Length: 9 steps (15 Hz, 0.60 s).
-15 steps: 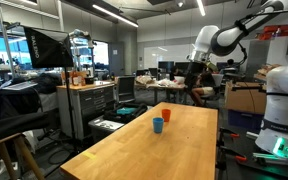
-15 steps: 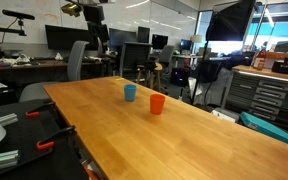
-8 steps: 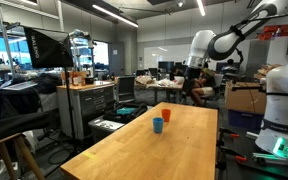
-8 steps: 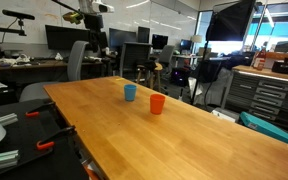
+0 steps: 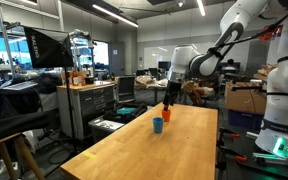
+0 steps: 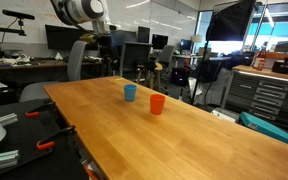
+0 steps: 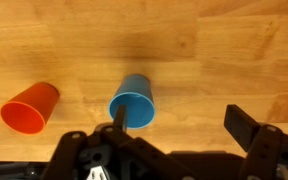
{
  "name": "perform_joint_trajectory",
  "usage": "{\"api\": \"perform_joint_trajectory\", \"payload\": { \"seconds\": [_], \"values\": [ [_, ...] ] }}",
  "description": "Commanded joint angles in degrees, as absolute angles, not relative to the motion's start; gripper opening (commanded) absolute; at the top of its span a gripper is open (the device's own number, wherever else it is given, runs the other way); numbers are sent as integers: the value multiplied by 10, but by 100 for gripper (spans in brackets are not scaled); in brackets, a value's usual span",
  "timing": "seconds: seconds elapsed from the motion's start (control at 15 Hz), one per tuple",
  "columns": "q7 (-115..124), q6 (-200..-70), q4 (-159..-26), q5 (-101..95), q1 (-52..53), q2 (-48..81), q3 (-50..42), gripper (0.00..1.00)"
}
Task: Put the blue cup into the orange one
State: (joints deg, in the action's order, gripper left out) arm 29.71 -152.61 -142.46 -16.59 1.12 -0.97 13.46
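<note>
The blue cup's rim (image 5: 156, 119) (image 7: 153, 107), on the side that faces away from the orange cup, is next for my gripper to go to and close on.
The blue cup (image 7: 133, 100) stands upright on the wooden table (image 7: 214, 50). It shows in both exterior views (image 5: 158, 125) (image 6: 130, 92). The orange cup (image 7: 30, 107) stands upright beside it, apart from it, in both exterior views (image 5: 166, 116) (image 6: 157, 103). My gripper (image 7: 184, 125) is open and empty, high above the cups. In the wrist view one finger overlaps the blue cup's rim and the other finger is far to the right. The gripper hangs above the table's far end in the exterior views (image 5: 168, 96) (image 6: 103, 40).
The long wooden table (image 5: 144, 150) holds only the two cups. A tool cabinet (image 5: 84, 105) and a dark screen stand beside it. Office chairs and desks (image 6: 79, 60) stand behind the far end. A robot base (image 5: 279, 120) stands at the table's side.
The arm has swung from high behind the table towards the cups and come lower. The gripper now hangs over them. The cups have not moved.
</note>
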Motion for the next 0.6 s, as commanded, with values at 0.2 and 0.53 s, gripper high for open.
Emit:
{"api": "perform_joint_trajectory", "payload": {
  "seconds": [0.2, 0.53],
  "values": [
    [426, -1499, -1263, -314, 71, 161, 38, 100],
    [422, -1494, -1213, -289, 123, 236, -10, 100]
  ]
}}
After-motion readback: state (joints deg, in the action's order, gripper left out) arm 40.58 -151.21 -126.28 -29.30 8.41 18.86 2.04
